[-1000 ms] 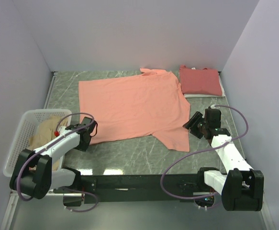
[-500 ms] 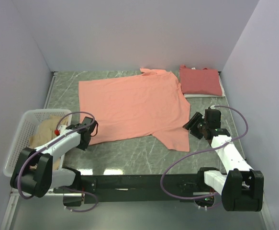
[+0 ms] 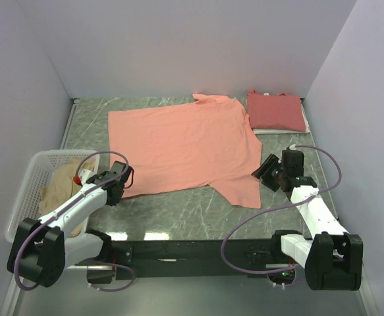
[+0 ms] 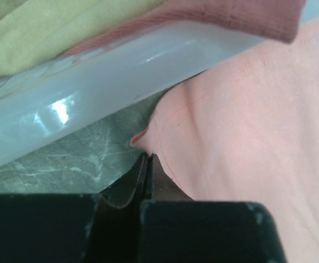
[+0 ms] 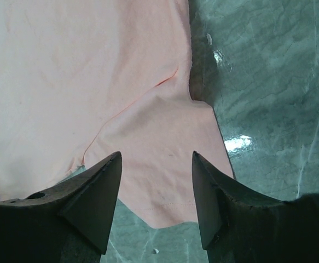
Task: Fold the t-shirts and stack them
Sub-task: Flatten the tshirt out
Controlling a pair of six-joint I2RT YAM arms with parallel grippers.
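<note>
The salmon-orange t-shirt has the near sleeve's outer edge point(image 3: 258, 198) point(image 5: 231, 174) near the corner of that sleeve's opening. My right gripper will close there next.
A salmon-orange t-shirt point(image 3: 178, 145) lies spread flat across the middle of the table. My left gripper point(image 3: 124, 176) is at its near-left hem corner, and in the left wrist view that gripper point(image 4: 147, 156) is shut on the corner of the salmon cloth point(image 4: 247, 137). My right gripper point(image 3: 263, 172) hovers open over the shirt's near-right sleeve point(image 5: 164, 164), with nothing between its fingers point(image 5: 96, 197). A coral-red t-shirt point(image 3: 275, 110) sits folded at the back right. A pale tan t-shirt point(image 3: 60, 184) lies crumpled in the basket.
A white lattice basket point(image 3: 30, 178) stands at the left edge, its rim point(image 4: 93, 82) just beyond my left gripper, with reddish cloth point(image 4: 230, 13) draped over it. A white sheet point(image 3: 271, 131) pokes out under the folded shirt. Walls enclose the table on three sides.
My left gripper has shut on the salmon shirt's hem corner, and the left arm's elbow has dropped lower. The right arm and the shirts have not moved.
</note>
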